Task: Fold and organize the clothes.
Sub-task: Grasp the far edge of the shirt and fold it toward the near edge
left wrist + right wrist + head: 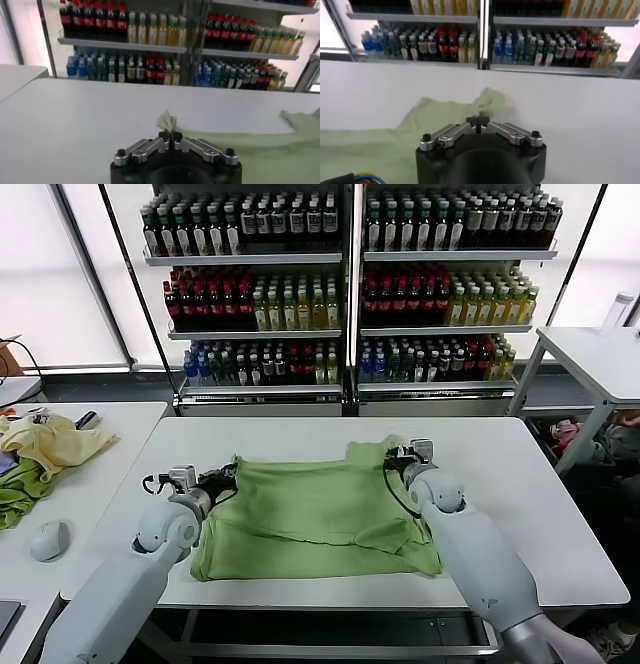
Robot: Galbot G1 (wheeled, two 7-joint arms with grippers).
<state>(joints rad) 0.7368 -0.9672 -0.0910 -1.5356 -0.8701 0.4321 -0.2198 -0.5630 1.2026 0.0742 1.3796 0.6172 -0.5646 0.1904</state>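
The robot's left gripper should release the shirt's far corner, now spread on the white table, on the crease at the shirt's edge (224, 516) facing the white mouse.
The clothes are one light sage-green shirt (310, 509), spread partly folded on the white table (520, 514), with no collar or print showing. My left gripper (218, 480) sits at the shirt's far left corner. In the left wrist view it (170, 134) is shut, and a small tuft of the green cloth (167, 121) stands up from between its fingertips. My right gripper (399, 457) is at the shirt's far right corner, beside a raised flap (372, 452). In the right wrist view it (478, 120) is shut on the cloth's edge (489, 99).
A pale yellow garment (55, 439) and a brighter lime-green cloth (18, 492) lie on the side table to the left, with a white mouse (48, 539) nearer. Shelves of bottles (340, 284) stand behind the table. Another white table (600, 354) stands at the right.
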